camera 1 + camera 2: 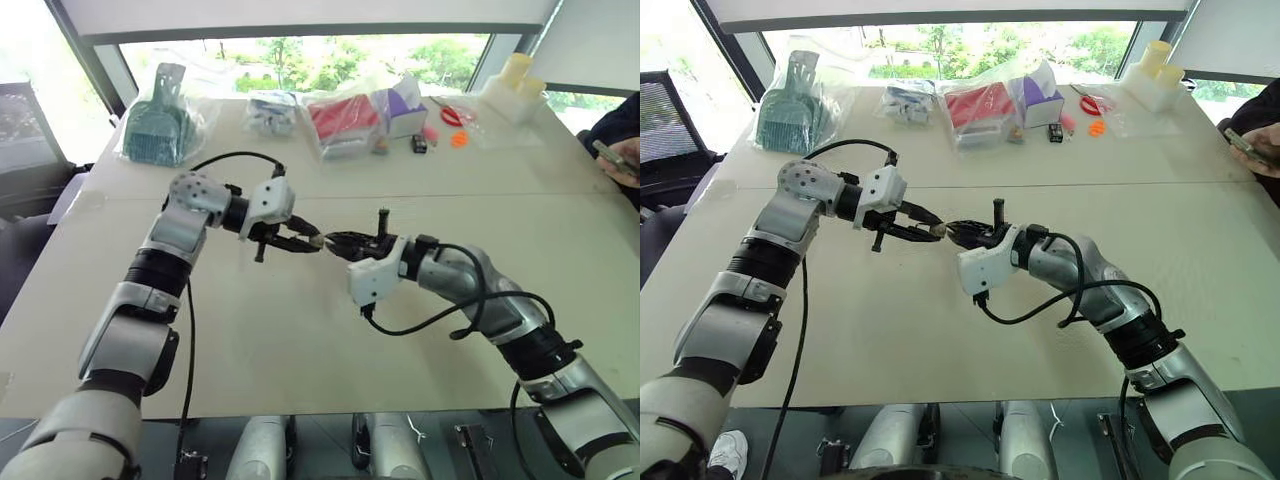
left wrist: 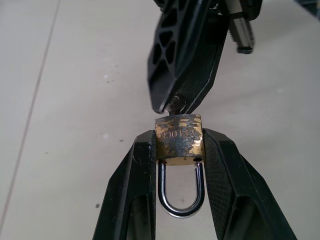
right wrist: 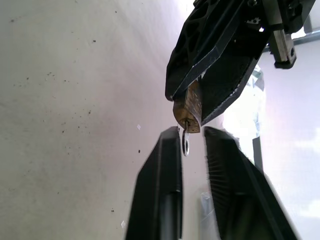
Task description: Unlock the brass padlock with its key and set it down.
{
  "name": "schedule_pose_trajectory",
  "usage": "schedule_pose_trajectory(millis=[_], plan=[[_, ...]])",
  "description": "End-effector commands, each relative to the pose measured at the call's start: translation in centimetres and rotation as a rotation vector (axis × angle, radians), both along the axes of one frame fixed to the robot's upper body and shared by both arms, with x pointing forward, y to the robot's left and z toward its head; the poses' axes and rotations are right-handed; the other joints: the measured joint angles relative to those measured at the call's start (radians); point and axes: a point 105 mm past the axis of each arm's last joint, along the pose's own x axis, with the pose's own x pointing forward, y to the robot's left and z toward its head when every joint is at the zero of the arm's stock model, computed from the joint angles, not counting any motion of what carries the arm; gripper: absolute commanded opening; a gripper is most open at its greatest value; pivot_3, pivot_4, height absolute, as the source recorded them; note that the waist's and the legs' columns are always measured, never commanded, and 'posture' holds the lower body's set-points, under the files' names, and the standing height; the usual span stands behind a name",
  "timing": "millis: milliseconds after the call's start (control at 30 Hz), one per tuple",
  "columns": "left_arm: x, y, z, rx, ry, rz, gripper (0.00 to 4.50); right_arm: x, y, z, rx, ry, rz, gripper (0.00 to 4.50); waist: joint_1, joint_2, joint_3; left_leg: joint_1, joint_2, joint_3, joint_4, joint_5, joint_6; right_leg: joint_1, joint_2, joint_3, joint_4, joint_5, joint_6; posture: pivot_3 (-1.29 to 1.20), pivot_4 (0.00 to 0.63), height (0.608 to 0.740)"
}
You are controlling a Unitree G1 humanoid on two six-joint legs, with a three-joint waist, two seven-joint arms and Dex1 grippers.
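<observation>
The padlock's body is between my left gripper's fingers. Next, my right gripper leaves the key and takes the padlock's body [image 3: 189, 107], so that my left gripper is free for the shackle.
The brass padlock [image 2: 179, 137] is clamped by its body between the two fingers of my left gripper [image 1: 312, 240], held above the table. Its silvery shackle [image 2: 180, 200] loops back toward the wrist. The key [image 3: 186, 145] sticks out of the padlock's far end, small and silvery. My right gripper [image 3: 191, 131] faces the left one tip to tip. Its fingers stand apart on either side of the key, with a visible gap. In the head views the two grippers meet at the middle of the table [image 1: 300, 350].
Bagged items line the far edge: a teal object [image 1: 160, 115], a red pack [image 1: 345, 120], red scissors [image 1: 452, 115] and white containers [image 1: 515, 85]. A person's hand with a phone [image 1: 620, 155] is at the right edge. Black cables hang from both wrists.
</observation>
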Motion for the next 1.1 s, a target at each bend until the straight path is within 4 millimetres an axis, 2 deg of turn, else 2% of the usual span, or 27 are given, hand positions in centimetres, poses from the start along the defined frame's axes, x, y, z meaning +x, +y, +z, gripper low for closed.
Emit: schedule_pose_trajectory(millis=[33,100,133,467,500,567,767,1100], plan=[[-0.3,0.0,1.9,-0.043,-0.017,-0.024,0.73,0.2,-0.2,2.2,0.034,-0.123,0.03,2.84,-0.002,0.0,0.0,0.0,0.0,0.0,0.0,0.0,0.0,0.0,0.0,0.0,0.0,0.0,0.0,0.0,0.15,0.74],[-0.4,-0.1,2.2,-0.051,-0.009,-0.025,0.73,0.2,-0.1,2.4,0.032,-0.139,0.051,3.75,-0.005,0.0,0.0,0.0,0.0,0.0,0.0,0.0,0.0,0.0,0.0,0.0,0.0,0.0,0.0,0.0,0.15,0.74],[-0.4,-0.1,2.3,-0.054,-0.006,-0.026,0.73,0.3,0.0,2.4,0.032,-0.142,0.058,4.35,-0.007,0.0,0.0,0.0,0.0,0.0,0.0,0.0,0.0,0.0,0.0,0.0,0.001,0.0,0.0,0.0,0.15,0.74],[-0.4,0.1,2.5,-0.056,0.009,-0.025,0.73,-0.4,1.3,3.1,0.035,-0.201,0.162,4.44,-0.003,0.0,0.0,0.0,0.0,0.0,0.0,0.0,0.0,0.0,0.0,0.0,0.001,0.0,0.0,0.0,0.15,0.74],[-0.4,0.1,2.5,-0.055,0.008,-0.023,0.73,-0.5,1.4,3.1,0.033,-0.203,0.168,3.93,-0.002,0.0,0.0,0.0,0.0,0.0,0.0,0.0,0.0,0.0,0.0,0.0,0.001,0.0,0.0,0.0,0.15,0.74],[-0.4,0.1,2.5,-0.056,0.007,-0.022,0.73,-0.6,1.5,3.1,0.031,-0.207,0.179,3.21,-0.002,0.0,0.0,0.0,0.0,0.0,0.0,0.0,0.0,0.0,0.0,0.0,0.001,0.0,0.0,0.0,0.15,0.74],[-0.5,-0.1,2.8,-0.069,0.013,-0.031,0.73,-0.9,2.0,2.7,0.021,-0.204,0.2,0.09,-0.003,0.0,0.0,0.0,0.0,0.0,0.0,0.0,0.0,0.0,0.0,0.0,0.001,0.0,0.0,0.0,0.15,0.74],[-0.8,-0.1,2.9,-0.065,0.025,-0.033,0.73,-0.8,2.0,2.3,0.01,-0.197,0.199,0.03,-0.003,0.0,0.0,0.0,0.0,0.0,0.0,0.0,0.0,0.0,0.0,0.0,0.001,0.0,0.0,0.0,0.15,0.74]])
